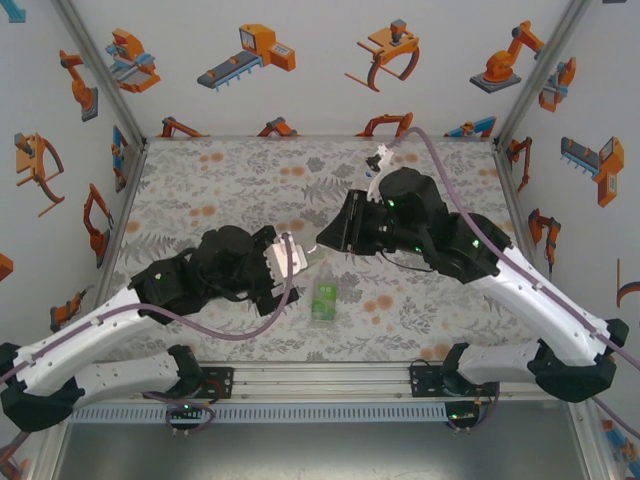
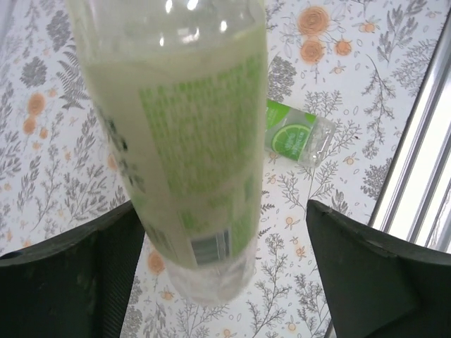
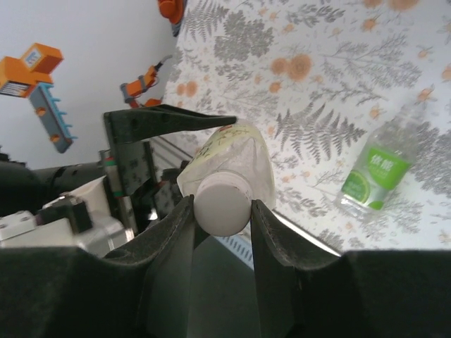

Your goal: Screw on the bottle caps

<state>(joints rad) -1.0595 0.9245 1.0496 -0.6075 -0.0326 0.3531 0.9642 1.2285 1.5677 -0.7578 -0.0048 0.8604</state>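
Note:
I need to use my right gripper to stand the capped bottle, now held off the table, on the bare table (image 1: 328, 204) behind the grippers, straight behind the green-labelled bottle.
A clear bottle with a pale yellow-green label (image 2: 190, 141) is held off the table between the two arms. A white cap (image 3: 222, 204) sits on its neck, and my right gripper (image 3: 222, 209) is shut on that cap, one finger on each side. My left gripper (image 2: 222, 211) stands open around the bottle's body (image 1: 288, 256); a wide gap shows between the label and its right finger (image 2: 352, 274). A second bottle with a bright green label (image 1: 324, 299) lies on its side on the table just below the two grippers; the same bottle (image 3: 373, 172) lies to the right in the right wrist view.
The flower-patterned table (image 1: 220, 180) is boxed in by white walls with robot stickers and slanted aluminium posts (image 1: 100, 70). A metal rail (image 1: 320, 375) runs along the near edge between the arm bases. A clear bottle with a blue cap stands on the table behind my right gripper.

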